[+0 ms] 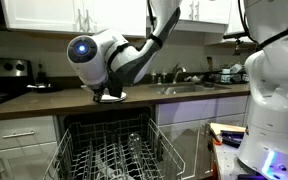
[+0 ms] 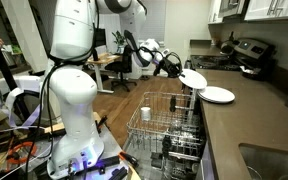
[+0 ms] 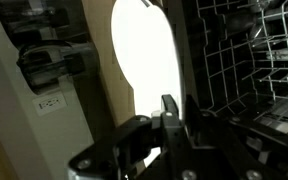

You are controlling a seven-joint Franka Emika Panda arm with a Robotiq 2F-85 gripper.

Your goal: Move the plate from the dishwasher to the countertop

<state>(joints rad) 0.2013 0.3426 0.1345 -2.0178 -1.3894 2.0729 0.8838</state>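
Note:
The second white plate (image 1: 110, 97) lies on the dark countertop. Next, I release the white plate, now tilted over the counter's front edge, from my gripper on top of it.
My gripper (image 2: 177, 68) is shut on the rim of a white plate (image 2: 192, 78) and holds it tilted over the front edge of the dark countertop (image 2: 246, 125). A second white plate (image 2: 217, 94) lies flat on the countertop just beyond it. In an exterior view the gripper (image 1: 109, 91) sits at the counter edge with the plate (image 1: 115, 96) under it, above the dishwasher's pulled-out wire rack (image 1: 109, 150). The rack also shows in an exterior view (image 2: 169, 125). In the wrist view the plate (image 3: 144, 50) stands edge-on between the fingers (image 3: 170, 112), with the rack (image 3: 254, 50) beside it.
A sink (image 1: 189, 88) is set into the countertop, with bottles behind it. A stove (image 2: 249, 55) stands at the counter's far end. The rack holds a white cup (image 2: 146, 112). The robot's white base (image 2: 69, 110) stands on a cart top beside the dishwasher.

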